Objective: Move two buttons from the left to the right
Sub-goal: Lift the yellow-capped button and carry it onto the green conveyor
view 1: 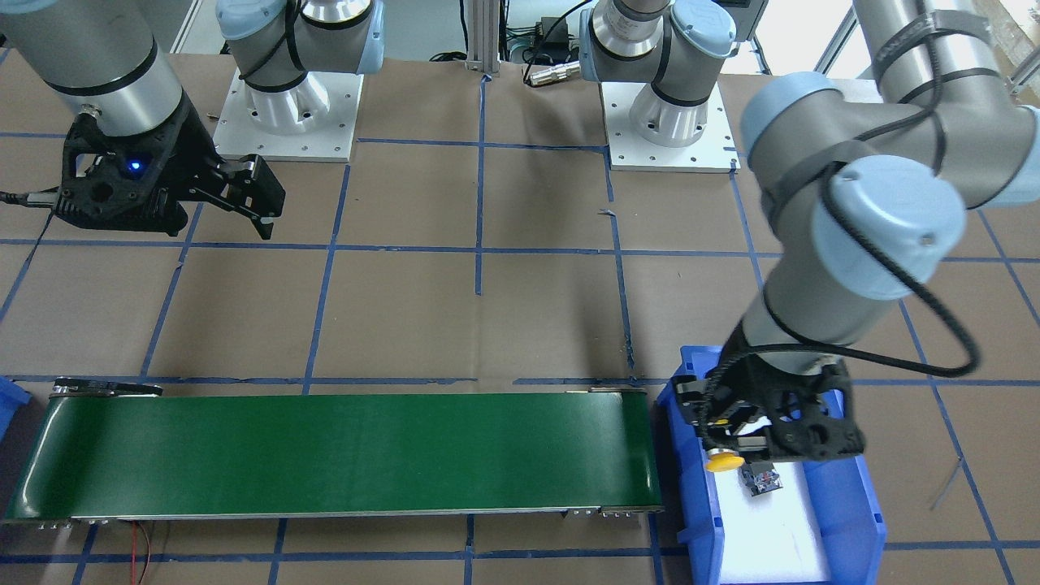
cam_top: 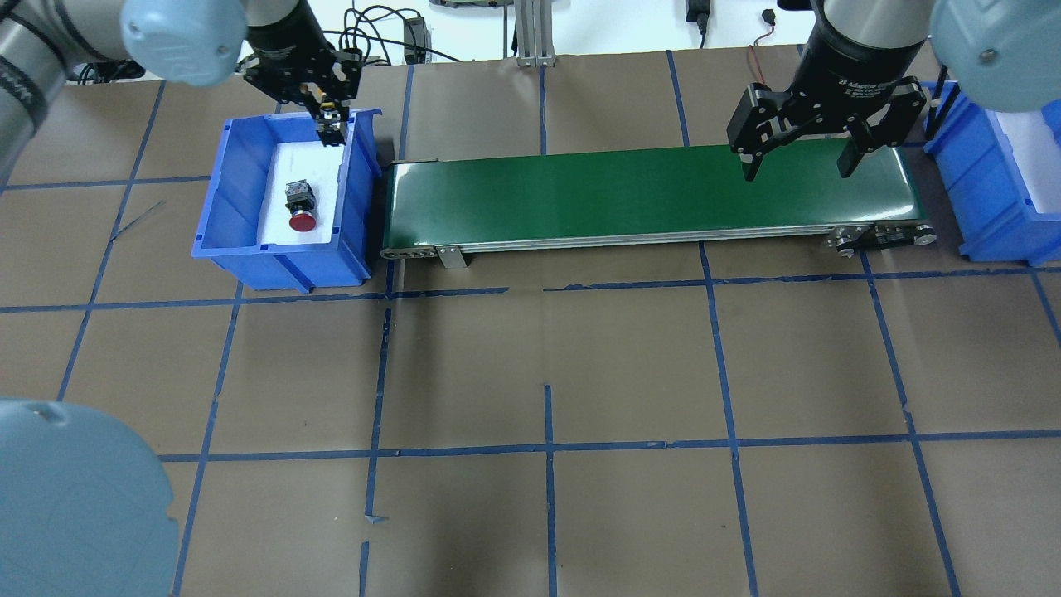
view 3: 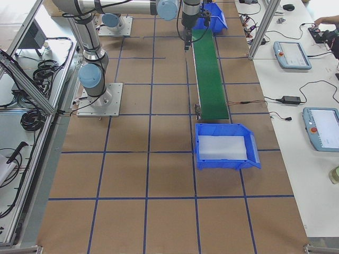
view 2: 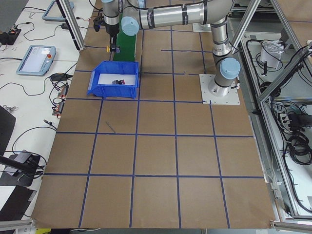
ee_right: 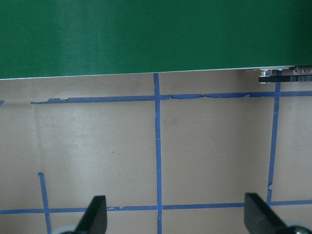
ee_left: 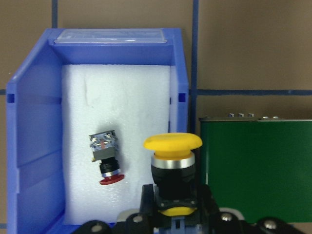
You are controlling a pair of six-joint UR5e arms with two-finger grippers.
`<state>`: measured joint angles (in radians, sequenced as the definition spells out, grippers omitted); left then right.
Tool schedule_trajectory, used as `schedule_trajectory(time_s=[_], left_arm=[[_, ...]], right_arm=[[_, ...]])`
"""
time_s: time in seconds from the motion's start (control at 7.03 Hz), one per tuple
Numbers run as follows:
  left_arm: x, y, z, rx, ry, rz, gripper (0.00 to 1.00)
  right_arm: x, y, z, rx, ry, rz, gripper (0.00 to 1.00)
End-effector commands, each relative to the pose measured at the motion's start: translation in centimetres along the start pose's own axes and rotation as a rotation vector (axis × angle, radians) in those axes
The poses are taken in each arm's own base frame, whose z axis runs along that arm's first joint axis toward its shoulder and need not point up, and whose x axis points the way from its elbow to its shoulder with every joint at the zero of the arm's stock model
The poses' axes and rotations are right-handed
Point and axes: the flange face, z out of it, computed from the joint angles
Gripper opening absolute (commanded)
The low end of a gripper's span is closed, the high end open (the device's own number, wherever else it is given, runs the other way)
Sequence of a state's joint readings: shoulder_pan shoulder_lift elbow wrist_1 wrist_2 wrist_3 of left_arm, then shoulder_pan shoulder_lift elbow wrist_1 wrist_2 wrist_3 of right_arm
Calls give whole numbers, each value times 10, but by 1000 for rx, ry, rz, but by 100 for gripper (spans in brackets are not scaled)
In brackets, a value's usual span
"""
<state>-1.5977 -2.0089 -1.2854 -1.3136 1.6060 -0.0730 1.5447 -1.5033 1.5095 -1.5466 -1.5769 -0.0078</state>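
Next, my left gripper releases the yellow button on the green conveyor belt [view 1: 582,458] [ee_left: 273,176], near the belt's end next to the blue bin.
My left gripper [cam_top: 331,124] is shut on the yellow button [ee_left: 173,141] and holds it above the left blue bin [cam_top: 228,182], near the bin's far, belt-side corner. The yellow cap also shows in the front view [view 1: 725,463] under the left gripper [view 1: 735,431]. The red button [cam_top: 301,207] lies on its side on the white foam in that bin; it also shows in the left wrist view [ee_left: 107,163]. My right gripper [cam_top: 800,162] is open and empty above the bare table between the green conveyor belt [cam_top: 646,191] and the arm bases.
A second blue bin [cam_top: 995,191] with a white foam lining stands just past the belt's right end. Brown paper with blue tape lines covers the table [cam_top: 547,373]. The two arm bases [view 1: 292,114] stand behind the belt.
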Motion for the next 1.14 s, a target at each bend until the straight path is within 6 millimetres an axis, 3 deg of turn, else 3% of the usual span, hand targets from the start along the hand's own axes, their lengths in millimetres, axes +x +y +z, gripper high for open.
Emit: schedule_trajectory(time_s=[0.0, 0.43, 0.71, 0.85, 1.0], left_arm=[[61, 10, 34, -25, -12, -39, 9], [102, 33, 80, -68, -14, 7, 9], [112, 32, 111, -58, -3, 16, 9], [112, 31, 116, -66, 4, 14, 17], [110, 31, 116, -67, 4, 13, 96]], right_arm=[[0, 0, 0, 1, 0, 0, 100], [0, -1, 1, 0, 0, -6, 100], [0, 0, 2, -3, 0, -8, 100], [0, 0, 2, -3, 0, -8, 100], [0, 0, 2, -3, 0, -6, 100]])
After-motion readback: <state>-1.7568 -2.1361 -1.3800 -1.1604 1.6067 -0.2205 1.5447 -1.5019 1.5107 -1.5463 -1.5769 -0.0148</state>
